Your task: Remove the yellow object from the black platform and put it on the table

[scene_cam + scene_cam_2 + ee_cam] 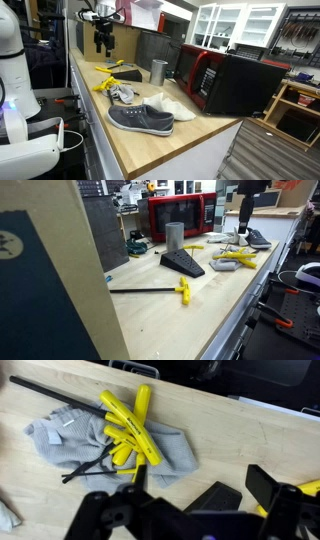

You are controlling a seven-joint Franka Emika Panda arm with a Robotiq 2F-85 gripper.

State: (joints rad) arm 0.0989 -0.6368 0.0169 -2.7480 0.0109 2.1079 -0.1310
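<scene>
The yellow tool's handle [120, 63] is at the end of the black platform, beside the yellow T-handle tool on the counter. My gripper will close on it next.
The black wedge platform [182, 263] lies on the wooden counter and also shows in the wrist view [215, 495], directly below my gripper [195, 485]. A yellow tool [113, 65] rests at the platform's end. In the wrist view only a yellow bit [305, 488] shows, partly hidden behind my right finger. My gripper [103, 45] hangs above the platform, open and empty. It also shows in an exterior view [244, 225].
Several yellow hex keys [125, 430] lie on a grey cloth [170, 450] beside the platform. A yellow T-handle tool with a long black shaft [184, 288], a metal cup [174, 235], a grey shoe [140, 118] and a red microwave [225, 80] stand on the counter.
</scene>
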